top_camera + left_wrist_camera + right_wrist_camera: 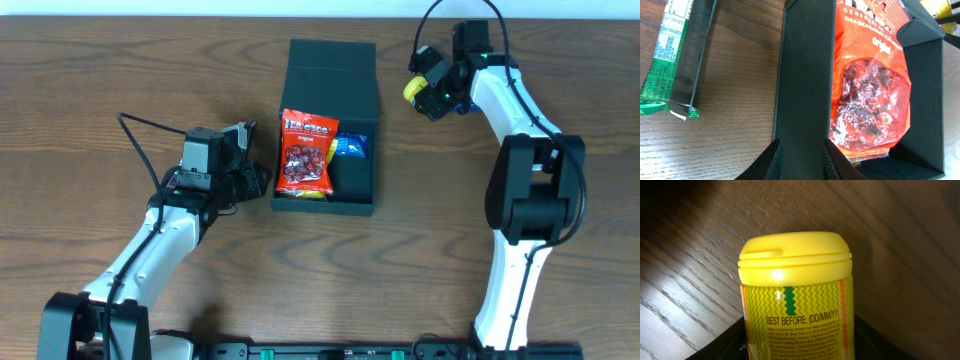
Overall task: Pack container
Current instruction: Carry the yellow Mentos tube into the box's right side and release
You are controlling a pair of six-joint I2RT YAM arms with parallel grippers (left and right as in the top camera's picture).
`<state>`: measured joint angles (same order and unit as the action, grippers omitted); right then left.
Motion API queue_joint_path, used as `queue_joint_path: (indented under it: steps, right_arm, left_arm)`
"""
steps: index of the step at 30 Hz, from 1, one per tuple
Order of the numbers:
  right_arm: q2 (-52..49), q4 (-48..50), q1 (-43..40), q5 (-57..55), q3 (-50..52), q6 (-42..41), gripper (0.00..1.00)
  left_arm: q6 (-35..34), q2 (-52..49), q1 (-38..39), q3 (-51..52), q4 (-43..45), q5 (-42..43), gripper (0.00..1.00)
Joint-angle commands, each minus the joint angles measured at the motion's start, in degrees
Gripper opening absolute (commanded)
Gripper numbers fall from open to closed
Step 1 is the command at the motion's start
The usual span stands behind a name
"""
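Observation:
Next, my right gripper sets the yellow bottle down on the container's bare bottom in front of the blue packet (356, 186).
The dark green container (331, 60) lies open in the middle of the table with its flap lid folded back. Inside it are a red snack packet (306, 153) and a blue packet (352, 147). My left gripper (262, 183) is shut on the container's left wall (805, 75), one finger on each side, and the red packet (870, 85) lies just inside that wall. To the upper right of the container, my right gripper (425, 92) is shut on a yellow bottle (795, 280) with a flip cap. Its black fingers press against both sides of the bottle, above the table.
A green snack packet (670, 55) lies on the wooden table to the left of the container, outside it. The right arm's base (530, 200) stands at the right side, and a black rail (350, 350) runs along the table's front edge.

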<state>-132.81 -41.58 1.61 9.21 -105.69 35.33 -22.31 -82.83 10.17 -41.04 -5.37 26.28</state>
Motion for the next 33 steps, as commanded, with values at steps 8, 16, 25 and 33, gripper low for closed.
queue_joint_path:
  steps: [8,16,25,33]
  right_arm:
    - [11.45,-6.19,2.05,9.07,-0.39,-16.81,0.19]
    - [22.34,-13.33,6.86,10.19,-0.39,-34.36,0.03]
    - [22.51,-22.49,19.41,-0.31,0.76,-70.60,0.02]
    - [20.61,-22.32,28.63,-14.32,1.44,-83.73,0.01]
  left_arm:
    - [-0.02,0.50,-0.13,0.04,-0.17,0.74,0.26]
    - [-0.02,0.50,-0.13,0.04,-0.17,0.57,0.26]
    - [0.00,0.50,-0.13,0.04,-0.15,0.55,0.26]
    - [0.00,0.50,-0.13,0.04,-0.15,0.57,0.27]
